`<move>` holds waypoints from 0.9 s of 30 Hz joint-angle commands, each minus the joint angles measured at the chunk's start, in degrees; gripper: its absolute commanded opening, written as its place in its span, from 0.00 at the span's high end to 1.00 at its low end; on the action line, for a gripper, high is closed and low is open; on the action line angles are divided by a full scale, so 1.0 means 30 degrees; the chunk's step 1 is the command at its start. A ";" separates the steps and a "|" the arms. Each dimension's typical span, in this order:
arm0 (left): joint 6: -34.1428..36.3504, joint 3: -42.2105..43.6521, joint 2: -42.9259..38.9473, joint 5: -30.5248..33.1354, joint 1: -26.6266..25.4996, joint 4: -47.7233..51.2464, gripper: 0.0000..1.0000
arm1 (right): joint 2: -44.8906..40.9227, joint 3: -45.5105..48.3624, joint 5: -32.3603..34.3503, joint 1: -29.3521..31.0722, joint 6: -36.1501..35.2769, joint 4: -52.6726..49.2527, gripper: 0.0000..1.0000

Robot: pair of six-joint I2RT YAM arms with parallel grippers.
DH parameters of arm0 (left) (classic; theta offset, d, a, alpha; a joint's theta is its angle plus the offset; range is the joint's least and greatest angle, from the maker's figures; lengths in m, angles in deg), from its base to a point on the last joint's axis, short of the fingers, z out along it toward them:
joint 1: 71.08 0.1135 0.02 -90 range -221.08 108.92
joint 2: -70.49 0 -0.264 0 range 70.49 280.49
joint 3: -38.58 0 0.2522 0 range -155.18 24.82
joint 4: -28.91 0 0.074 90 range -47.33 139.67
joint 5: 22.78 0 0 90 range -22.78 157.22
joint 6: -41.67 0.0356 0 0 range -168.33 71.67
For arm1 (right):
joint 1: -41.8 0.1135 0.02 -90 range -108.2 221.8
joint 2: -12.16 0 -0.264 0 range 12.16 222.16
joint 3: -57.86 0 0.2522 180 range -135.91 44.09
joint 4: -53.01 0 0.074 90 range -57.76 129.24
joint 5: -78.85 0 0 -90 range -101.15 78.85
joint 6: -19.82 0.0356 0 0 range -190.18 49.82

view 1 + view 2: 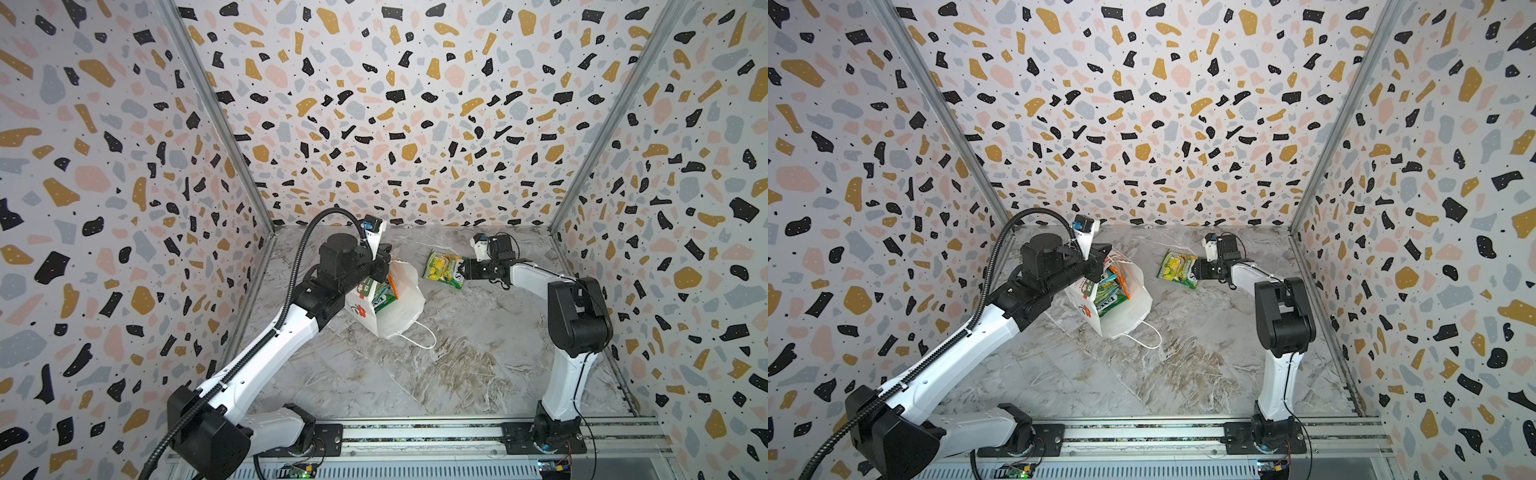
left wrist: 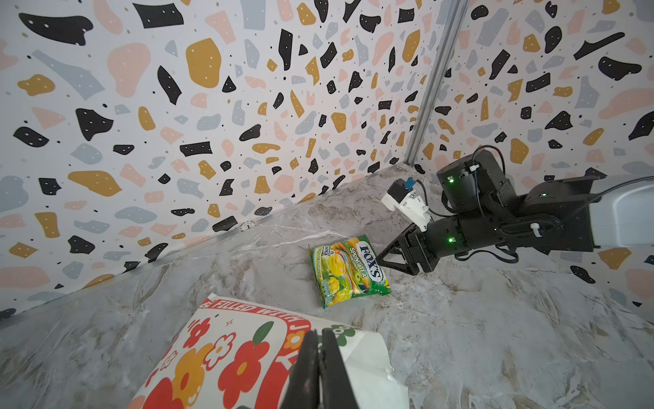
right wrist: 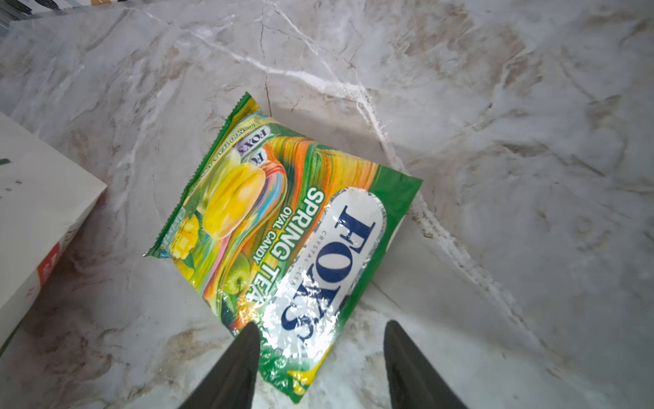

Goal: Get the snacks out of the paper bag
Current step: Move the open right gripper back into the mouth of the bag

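Observation:
The orange snack is inside the white paper bag, beside the teal and green snacks. Next, my right gripper closes on the near end of the orange snack (image 1: 395, 295).
The white paper bag (image 1: 405, 303) (image 1: 1133, 299) lies tipped on the marble table, mouth open to the right. Several snacks (image 1: 384, 293) (image 1: 1111, 286) show inside it, green, teal and orange. My left gripper (image 1: 384, 254) (image 2: 320, 334) is shut on the bag's upper edge, by the flower print (image 2: 226, 347). One green-yellow FOX'S packet (image 1: 442, 266) (image 1: 1177, 268) (image 2: 348, 271) (image 3: 283, 230) lies flat on the table right of the bag. My right gripper (image 1: 463, 270) (image 1: 1198, 270) (image 3: 322, 329) is open, low over the packet's near corner, which lies between the fingers without being pinched.
Patterned walls close in the table at the back, left and right. A metal rail (image 1: 415, 434) with both arm bases runs along the front. The bag's white cord handle (image 1: 419, 336) trails onto the table in front of it.

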 commanded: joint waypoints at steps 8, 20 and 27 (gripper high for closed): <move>0.0154 0.0111 -0.0077 -0.0227 -0.0015 -0.0954 1.00 | -0.8128 0.4578 -0.2363 0.1682 0.0193 0.1544 0.42; 0.0097 0.0092 -0.0106 -0.0205 -0.0011 -0.0988 1.00 | -1.1872 0.6268 -0.3170 0.7100 -0.1778 0.2559 0.42; 0.0056 0.0102 -0.0113 -0.0234 -0.0011 -0.0983 1.00 | -1.0184 0.5259 -0.3070 0.9723 -0.3016 0.1716 0.44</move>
